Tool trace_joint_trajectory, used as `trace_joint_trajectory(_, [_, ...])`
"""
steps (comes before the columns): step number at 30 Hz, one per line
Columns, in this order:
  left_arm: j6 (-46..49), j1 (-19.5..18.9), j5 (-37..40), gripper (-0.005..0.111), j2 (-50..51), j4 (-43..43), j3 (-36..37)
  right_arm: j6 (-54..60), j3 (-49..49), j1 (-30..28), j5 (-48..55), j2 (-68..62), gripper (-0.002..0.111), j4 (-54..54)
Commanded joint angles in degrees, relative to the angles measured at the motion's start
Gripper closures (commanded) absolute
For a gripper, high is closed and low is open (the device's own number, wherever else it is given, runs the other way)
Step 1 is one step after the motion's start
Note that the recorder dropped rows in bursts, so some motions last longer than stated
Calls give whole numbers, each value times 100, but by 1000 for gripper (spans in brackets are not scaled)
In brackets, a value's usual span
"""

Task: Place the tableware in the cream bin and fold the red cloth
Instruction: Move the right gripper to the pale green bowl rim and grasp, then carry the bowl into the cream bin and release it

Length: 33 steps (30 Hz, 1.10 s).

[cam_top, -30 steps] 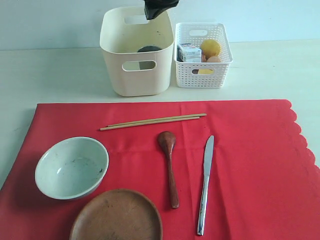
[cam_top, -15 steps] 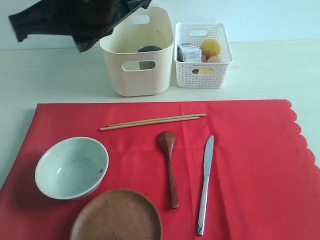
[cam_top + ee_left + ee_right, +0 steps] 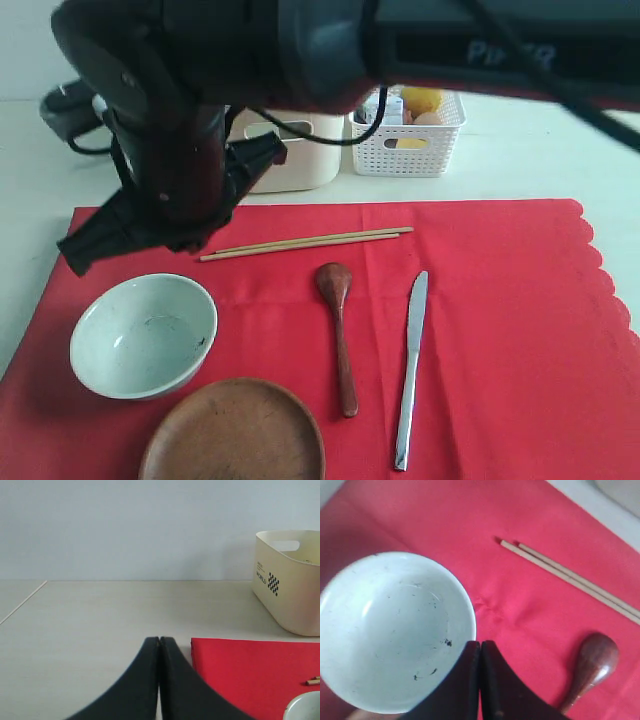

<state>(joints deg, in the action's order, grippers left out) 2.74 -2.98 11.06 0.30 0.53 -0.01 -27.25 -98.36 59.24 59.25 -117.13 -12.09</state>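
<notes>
The pale bowl is under my empty, shut right gripper, so I should open that gripper and pinch the bowl's rim on the spoon's side (image 3: 215,322) before lifting.
On the red cloth (image 3: 500,330) lie a pale bowl (image 3: 143,335), a brown plate (image 3: 232,432), a wooden spoon (image 3: 340,330), chopsticks (image 3: 305,243) and a silver knife (image 3: 410,370). My right arm reaches across from the upper right, and its gripper (image 3: 75,255) hangs shut and empty above the bowl. In the right wrist view the right gripper (image 3: 480,642) sits over the bowl's (image 3: 390,630) rim on the spoon's (image 3: 592,667) side. My left gripper (image 3: 159,639) is shut and empty over bare table beside the cloth's corner (image 3: 245,665). The arm hides most of the cream bin (image 3: 290,165).
A white lattice basket (image 3: 410,150) with food pieces stands right of the cream bin (image 3: 287,580). The cloth's scalloped edge runs along the right side. The right arm fills the upper part of the exterior view.
My right arm has swung from above the cream bin down and left over the cloth, ending above the bowl. Nothing on the cloth has moved.
</notes>
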Motion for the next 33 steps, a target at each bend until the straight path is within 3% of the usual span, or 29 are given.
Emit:
trace_joint_trajectory(1, [6,39,2,104,-30,58,1,-37,94,5,-134,-380,108,13])
trace_joint_trajectory(8, [6,39,2,104,-30,58,1,-177,80,5,-361,-490,106,129])
trace_joint_trajectory(12, [6,39,2,104,-30,58,1,-428,80,5,-402,-490,85,-8])
trace_joint_trajectory(15, [6,39,2,104,-30,58,1,-441,80,5,-525,-501,63,-30])
trace_joint_trajectory(17, [6,39,2,104,-30,58,1,-441,80,5,-781,-568,54,-90])
trace_joint_trajectory(19, [6,39,2,104,-30,58,1,-441,80,-10,-859,-678,53,-102])
trace_joint_trajectory(24, [6,39,2,104,-30,58,1,-385,80,-37,-817,-1076,58,3])
trace_joint_trajectory(29, [6,39,2,104,-30,58,1,-321,80,-37,-794,-1034,105,13])
trace_joint_trajectory(33, [6,39,2,104,-30,58,1,-321,80,-37,-745,-802,108,25])
